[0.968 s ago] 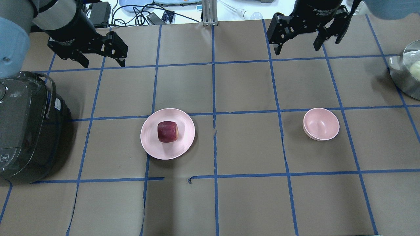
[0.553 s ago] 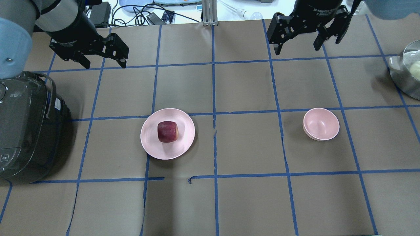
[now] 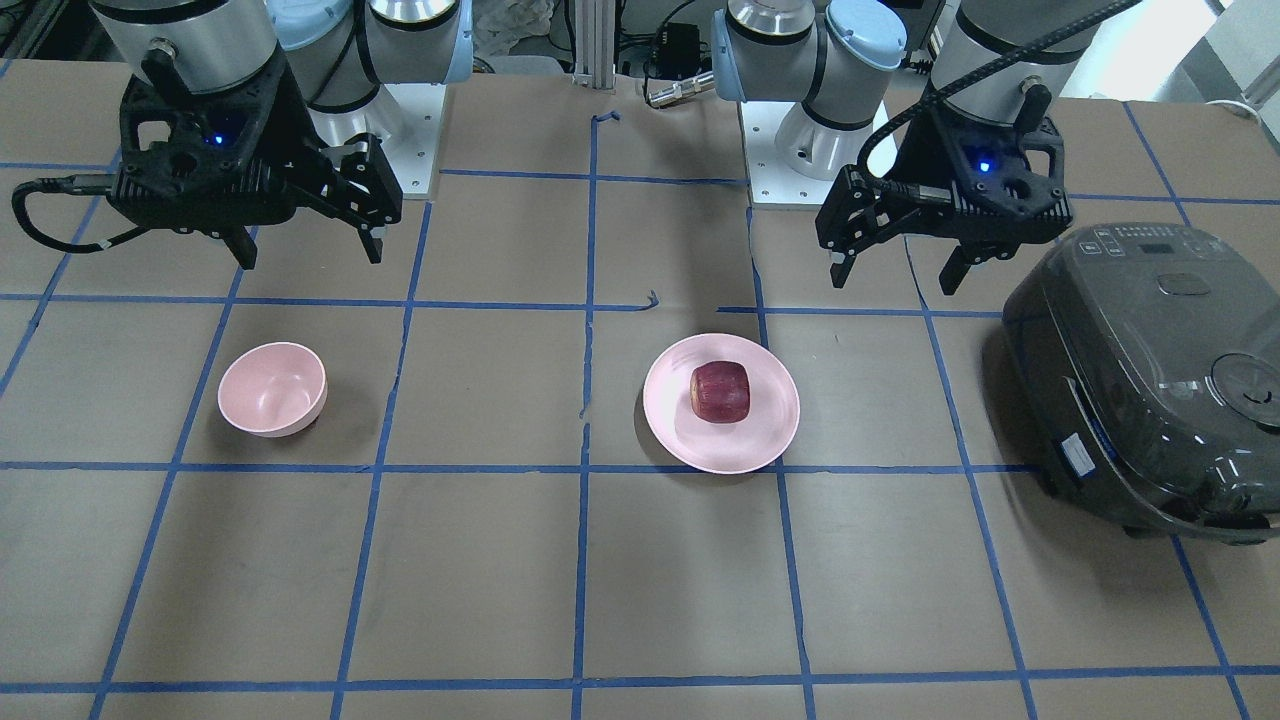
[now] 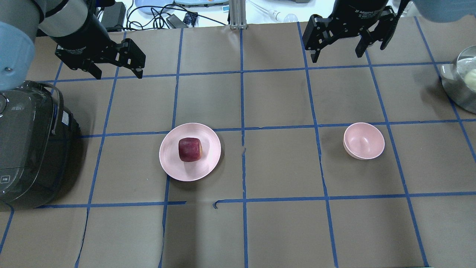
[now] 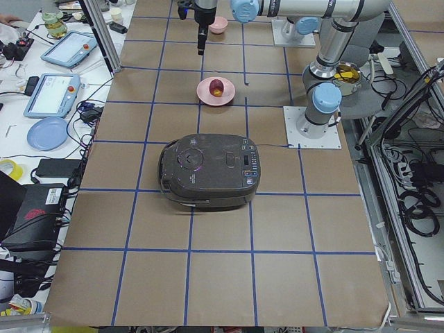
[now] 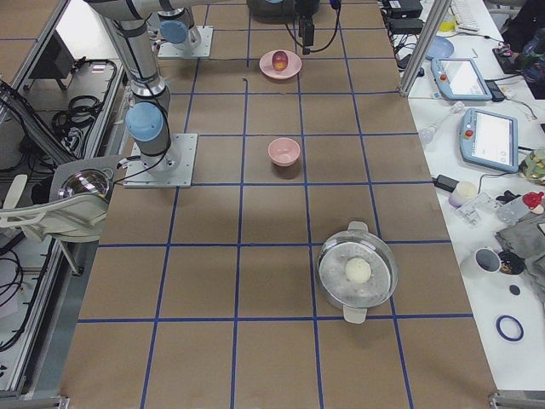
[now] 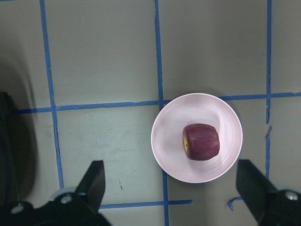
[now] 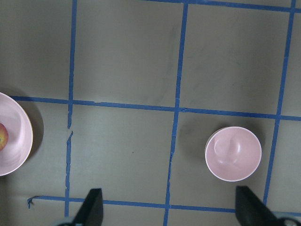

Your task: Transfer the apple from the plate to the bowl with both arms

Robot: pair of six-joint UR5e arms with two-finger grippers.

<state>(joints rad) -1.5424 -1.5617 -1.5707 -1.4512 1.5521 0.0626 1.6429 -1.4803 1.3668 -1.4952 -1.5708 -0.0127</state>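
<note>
My left gripper will next move down to the flat pink plate, where it should close its fingers around the middle of the dark red apple [image 3: 720, 391] [image 7: 201, 141].
The dark red apple [image 4: 190, 149] lies on the flat pink plate [image 4: 174, 163] left of the table's middle; it also shows in the front view [image 3: 720, 392] and the left wrist view [image 7: 201, 141]. The small pink bowl [image 4: 364, 141] stands empty to the right, also in the right wrist view [image 8: 233, 153]. My left gripper [image 4: 116, 74] hangs open and empty high above the table, behind and left of the plate. My right gripper [image 4: 338, 56] hangs open and empty high at the back, beyond the bowl.
A dark grey rice cooker [image 4: 29, 145] stands at the left edge of the table, close to the left arm. A steel pot [image 4: 463, 83] with a pale round thing in it sits at the right edge. Blue tape lines grid the brown table cover.
My left gripper has moved very slightly to the front. The right gripper, apple, plate and bowl have not moved.
</note>
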